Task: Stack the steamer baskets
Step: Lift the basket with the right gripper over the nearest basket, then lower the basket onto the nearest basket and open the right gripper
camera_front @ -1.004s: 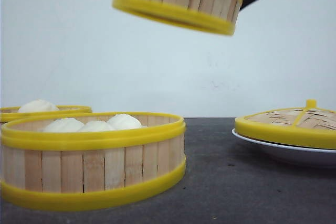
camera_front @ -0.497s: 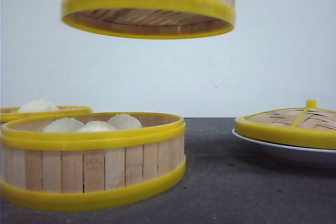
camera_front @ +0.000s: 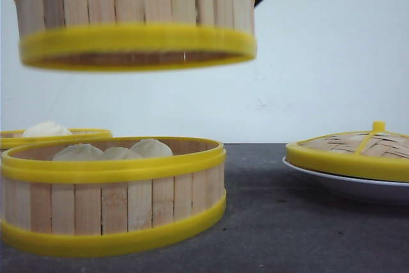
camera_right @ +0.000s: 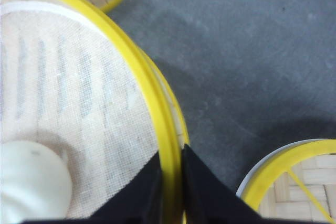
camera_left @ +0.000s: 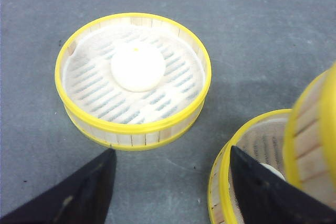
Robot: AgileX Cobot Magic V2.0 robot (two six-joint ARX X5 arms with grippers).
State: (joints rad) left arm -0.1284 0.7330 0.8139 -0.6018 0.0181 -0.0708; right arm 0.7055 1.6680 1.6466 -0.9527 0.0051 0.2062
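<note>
The steamer basket in my right gripper will be released squarely on the rim of the front steamer basket (camera_front: 113, 153) below it.
My right gripper (camera_right: 171, 157) is shut on the yellow rim of a steamer basket (camera_front: 137, 23), holding it in the air, roughly level. In the right wrist view this basket (camera_right: 79, 103) has a cloth liner and a white bun (camera_right: 29, 187). It hangs above a second steamer basket (camera_front: 112, 196) with buns, standing on the table at the front left. A third steamer basket (camera_left: 134, 80) with one bun stands farther back. My left gripper (camera_left: 170, 182) is open over bare table between the two standing baskets, holding nothing.
A woven lid (camera_front: 351, 151) with a yellow rim and handle lies on a white plate (camera_front: 339, 187) at the right. The table top (camera_front: 268, 234) is dark grey. A white wall is behind.
The held basket has moved left and toward the camera and levelled out, and now hangs over the front basket. The right gripper moved left with it.
</note>
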